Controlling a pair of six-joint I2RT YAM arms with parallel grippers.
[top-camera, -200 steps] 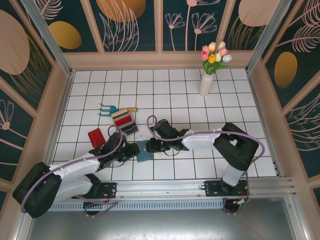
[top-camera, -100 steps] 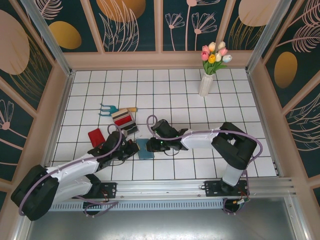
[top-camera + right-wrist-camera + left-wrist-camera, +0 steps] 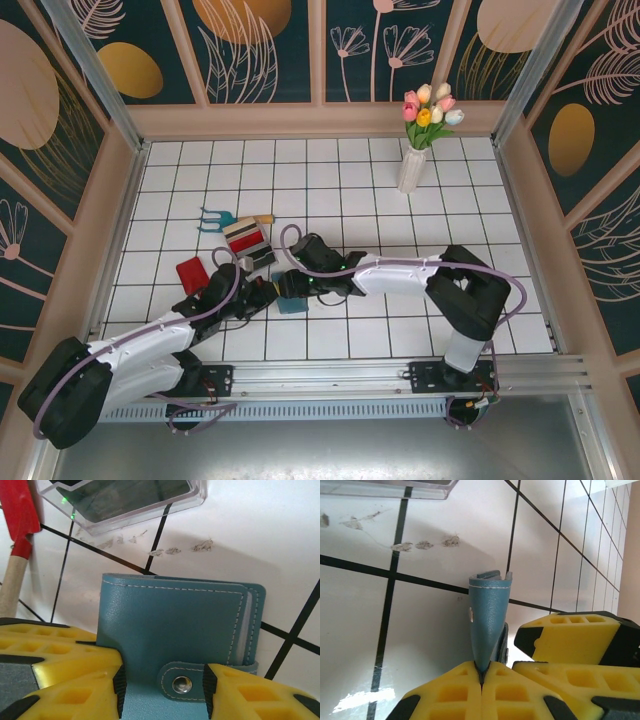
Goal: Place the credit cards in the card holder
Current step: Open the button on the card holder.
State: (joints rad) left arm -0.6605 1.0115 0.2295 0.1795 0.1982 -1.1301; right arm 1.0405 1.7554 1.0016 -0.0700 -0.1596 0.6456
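The snap strap holds the card holder shut, so the robot's right hand needs to first grip the strap (image 3: 245, 668) near the holder's open edge and pull it off the cover.
The teal card holder (image 3: 292, 303) is between the two grippers at the front left of the table. My left gripper (image 3: 264, 297) (image 3: 481, 672) is shut on the edge of one leather flap of the card holder (image 3: 487, 612), which rises edge-on from its pads. My right gripper (image 3: 291, 284) (image 3: 162, 690) is open, its pads on either side of the snap strap (image 3: 182, 684) of the folded card holder (image 3: 170, 625). One red hand trowel (image 3: 192, 274) lies flat to the left. Tan, red and dark credit cards (image 3: 250, 243) stand in a clear rack.
The clear slotted rack (image 3: 125, 500) (image 3: 385, 487) stands just beyond the holder. A blue hand fork with a wooden handle (image 3: 218, 218) lies behind the rack. A white vase of tulips (image 3: 412, 165) stands at the back right. Wooden walls ring the tiled table (image 3: 450, 230).
My left gripper has shut on the holder's flap. The right gripper has moved left over the holder and widened its jaws. The holder has shifted slightly back.
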